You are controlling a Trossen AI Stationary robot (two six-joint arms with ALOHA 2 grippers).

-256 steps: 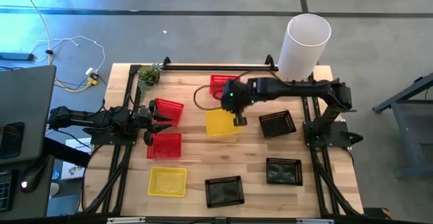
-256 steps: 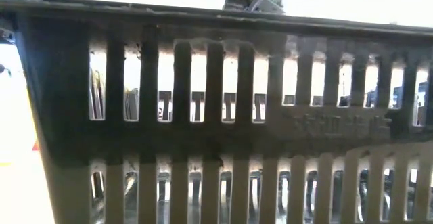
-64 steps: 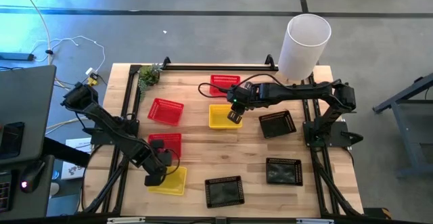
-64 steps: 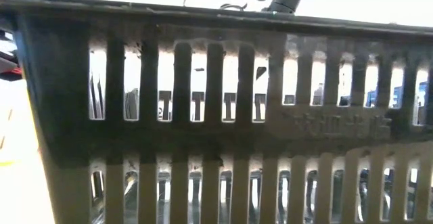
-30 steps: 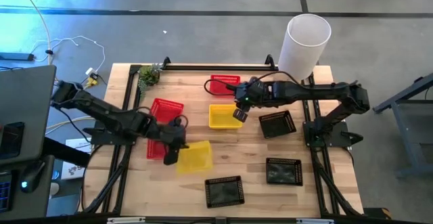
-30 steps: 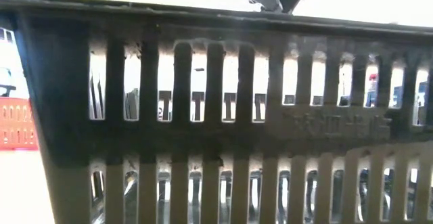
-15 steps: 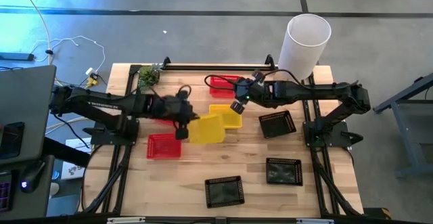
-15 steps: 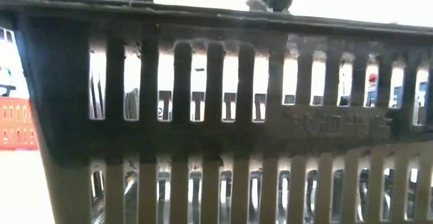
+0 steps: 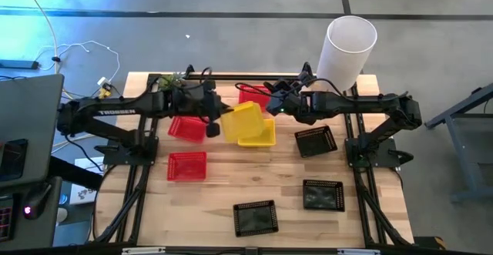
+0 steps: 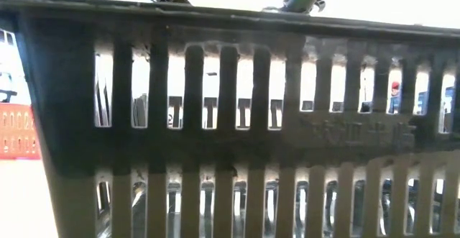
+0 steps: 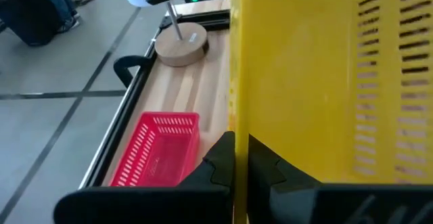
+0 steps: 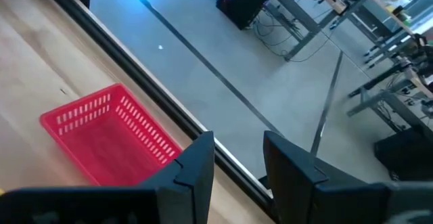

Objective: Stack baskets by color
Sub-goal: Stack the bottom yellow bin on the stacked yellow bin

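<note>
Next, my left gripper releases the lifted yellow basket inside the second yellow basket [image 9: 254, 133] on the table's far middle.
My left gripper [image 9: 218, 124] is shut on a yellow basket [image 9: 240, 118] and holds it tilted above a second yellow basket [image 9: 263, 138] that rests on the table's far middle. My right gripper [image 12: 237, 163] stands open and empty just right of them, raised near the far red basket [image 9: 253, 93]. Two more red baskets [image 9: 183, 128] [image 9: 187, 166] lie on the left. Three black baskets [image 9: 316, 141] [image 9: 323, 195] [image 9: 254, 218] lie on the right and near side. My left gripper pinches one side wall of the yellow basket at its rim [image 11: 234, 136] between its two fingers, one finger on either face of the wall. The fingers come slanting down from the table's left. The basket is lifted clear and tilted on edge.
A tall white cylinder [image 9: 350, 48] stands at the far right corner and a small green plant [image 9: 169, 83] at the far left. The near black basket [image 10: 230, 123] fills the low view. Bare wood lies in the table's middle.
My left gripper has carried the yellow basket up and toward the table's far edge and right, from near the front red basket to above the other yellow basket, and the basket has tipped on edge. My right gripper has swung up off the lying yellow basket toward the far edge.
</note>
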